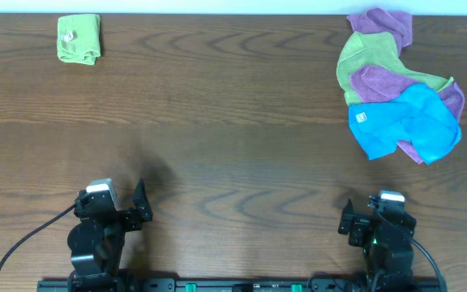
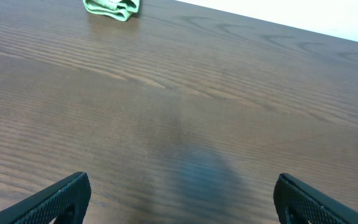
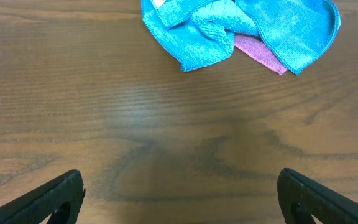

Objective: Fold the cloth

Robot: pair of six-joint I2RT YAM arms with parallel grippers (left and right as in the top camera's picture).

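I should next move my right gripper to the sky-blue cloth and close it on its end (image 1: 423, 130) (image 3: 272, 18) that lies opposite the white tag.
The sky-blue cloth (image 1: 404, 122) lies crumpled at the far right of the table, on top of a pile of other cloths, its small white tag (image 1: 361, 116) at its left edge. It also shows at the top of the right wrist view (image 3: 247, 28). My left gripper (image 1: 140, 204) is open and empty at the near left of the table, its fingers wide apart in the left wrist view (image 2: 182, 202). My right gripper (image 1: 349, 217) is open and empty at the near right, well short of the cloth, fingers apart in its wrist view (image 3: 180, 199).
Under the blue cloth lie purple cloths (image 1: 383, 28) and a lime-green cloth (image 1: 363, 61); a purple edge shows in the right wrist view (image 3: 260, 53). A folded lime-green cloth (image 1: 79, 39) sits at the far left, seen also in the left wrist view (image 2: 112, 7).
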